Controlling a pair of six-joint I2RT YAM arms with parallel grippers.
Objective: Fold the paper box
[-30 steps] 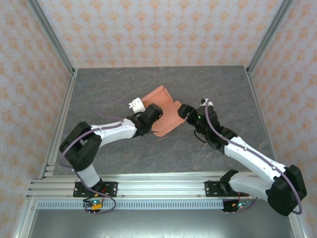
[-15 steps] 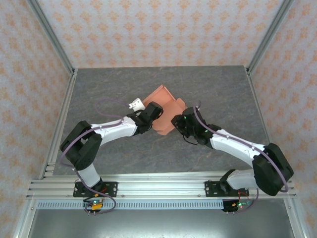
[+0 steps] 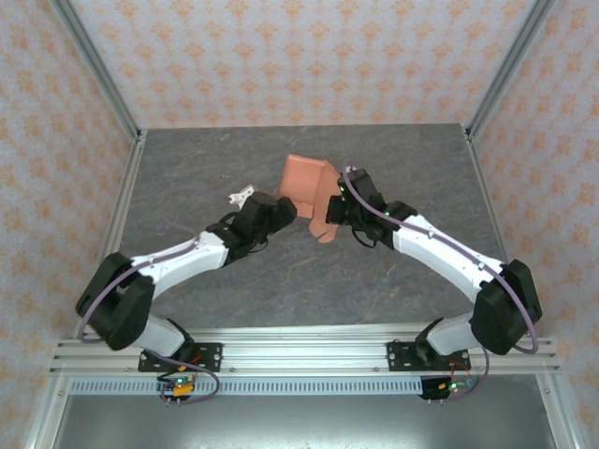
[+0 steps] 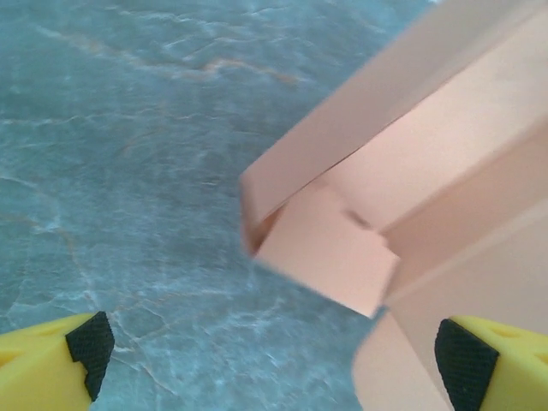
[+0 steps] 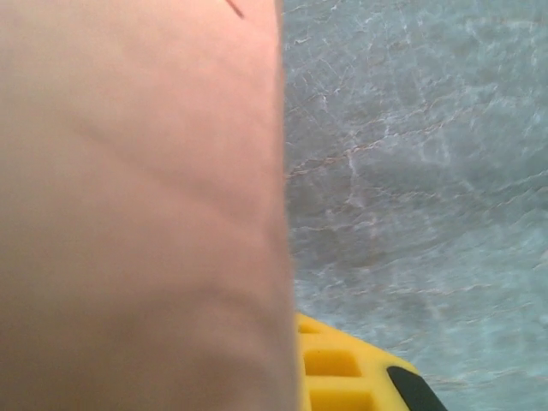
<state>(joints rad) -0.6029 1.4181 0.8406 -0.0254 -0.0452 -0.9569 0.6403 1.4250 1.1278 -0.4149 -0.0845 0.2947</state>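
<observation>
The paper box sits crooked with its lid beside the robot's right gripper, so that gripper should open, take the lid's edge (image 3: pixel 331 174) and turn the box straight.
The salmon-orange paper box (image 3: pixel 304 182) stands partly folded and upright in the middle of the grey table (image 3: pixel 187 159), between both grippers. My left gripper (image 3: pixel 283 209) is at its left side and is open. In the left wrist view its yellow fingers (image 4: pixel 51 368) are spread wide, and the box's folded panels and an inner flap (image 4: pixel 342 257) lie ahead on the right. My right gripper (image 3: pixel 337 208) presses in at the box's right side. A box panel (image 5: pixel 137 205) covers the left half of the right wrist view. One yellow finger (image 5: pixel 342 368) shows beside it; the other is hidden.
Metal frame posts (image 3: pixel 98 75) and patterned walls enclose the table on three sides. The rail holding the arm bases (image 3: pixel 299 351) runs along the near edge. Bare marbled tabletop lies behind and to both sides of the box.
The box has tipped from lying slanted to standing upright. My right gripper moved a little lower at the box's right side. My left arm drew back toward the left.
</observation>
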